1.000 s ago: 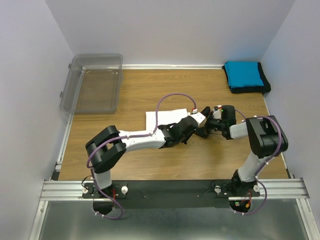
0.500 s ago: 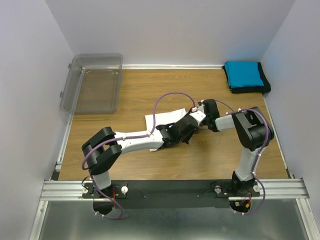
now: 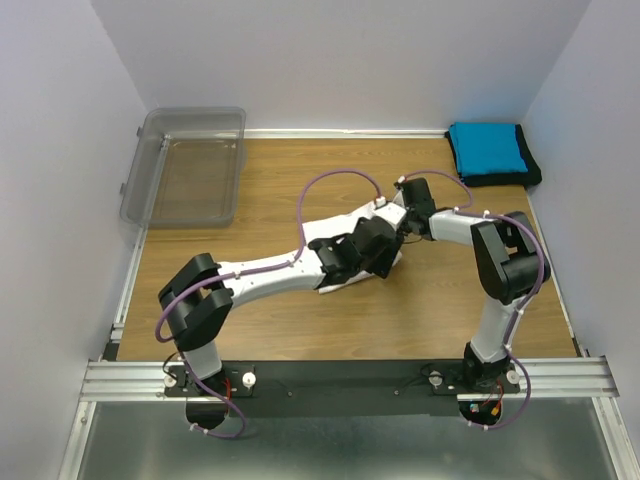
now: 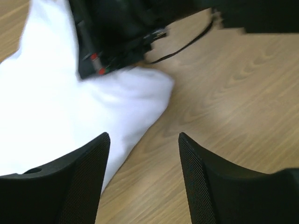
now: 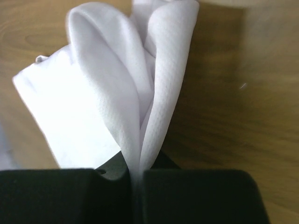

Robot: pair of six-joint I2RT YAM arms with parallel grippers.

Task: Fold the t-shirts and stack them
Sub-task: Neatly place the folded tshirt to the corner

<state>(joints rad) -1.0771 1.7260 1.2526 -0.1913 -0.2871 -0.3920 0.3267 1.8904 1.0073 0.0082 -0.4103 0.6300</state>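
Observation:
Next, my right gripper releases the white t-shirt on top of the folded bright blue t-shirt [image 3: 491, 146].
The white t-shirt [image 3: 345, 282] lies mid-table, mostly covered by my left arm. In the right wrist view, a doubled-over fold of the white t-shirt [image 5: 107, 88] is pinched in my right gripper [image 5: 138, 175], which is shut on it. My left gripper [image 4: 143, 137] is open over bare wood, and the white t-shirt [image 4: 60, 112] lies just off its left finger. From above, the left gripper [image 3: 385, 255] and right gripper [image 3: 400, 222] are close together at the shirt's right edge. A folded bright blue t-shirt [image 3: 486, 148] rests on a black t-shirt [image 3: 530, 175] at the back right.
A clear plastic bin [image 3: 186, 166] stands at the back left corner. The purple cable [image 3: 335, 185] loops above the left arm. White walls close the table on three sides.
My left gripper opened and let go of the white t-shirt. My right gripper moved left onto the shirt's edge and shut on it.

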